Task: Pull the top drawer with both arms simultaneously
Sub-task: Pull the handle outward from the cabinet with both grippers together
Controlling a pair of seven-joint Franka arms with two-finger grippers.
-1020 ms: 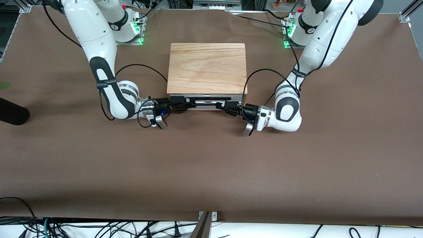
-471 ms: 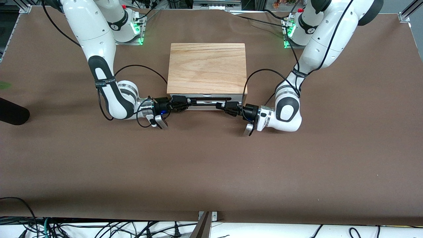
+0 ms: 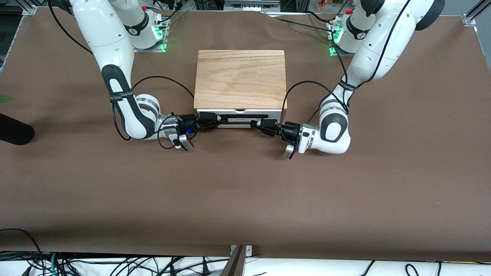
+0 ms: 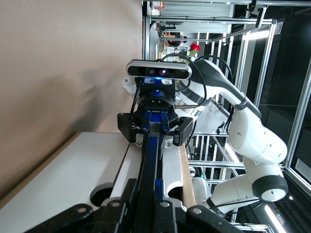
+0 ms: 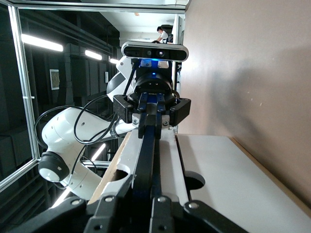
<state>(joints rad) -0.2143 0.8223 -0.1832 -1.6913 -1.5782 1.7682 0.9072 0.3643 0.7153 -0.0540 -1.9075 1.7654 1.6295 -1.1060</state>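
I should let go of the black handle, which runs along the top drawer's front, with my right gripper over the bare brown table (image 3: 248,154) well out in front of the lower white panel, once the drawer is pulled open.
The top drawer (image 3: 277,113) is a white front panel just under the cabinet's wood top (image 3: 241,78), standing out a little. Its black handle (image 3: 245,115) runs along the front. My right gripper (image 3: 215,122) is shut on the handle at the right arm's end. My left gripper (image 3: 256,123) is shut on it at the left arm's end. In the left wrist view my left gripper (image 4: 146,185) clamps the handle bar (image 4: 151,155) against the drawer front (image 4: 171,167), with the right gripper (image 4: 155,127) farther along. In the right wrist view my right gripper (image 5: 144,191) clamps the bar (image 5: 146,150), with the left gripper (image 5: 153,109) farther along.
A lower white panel (image 4: 82,165) sits beneath the top drawer. Brown table surface (image 3: 245,191) stretches toward the front camera. A black object (image 3: 13,132) lies at the table's edge on the right arm's end. Black cables loop beside both wrists.
The top drawer has slid out slightly toward the front camera, showing more white front. Both grippers have moved with the handle the same way.
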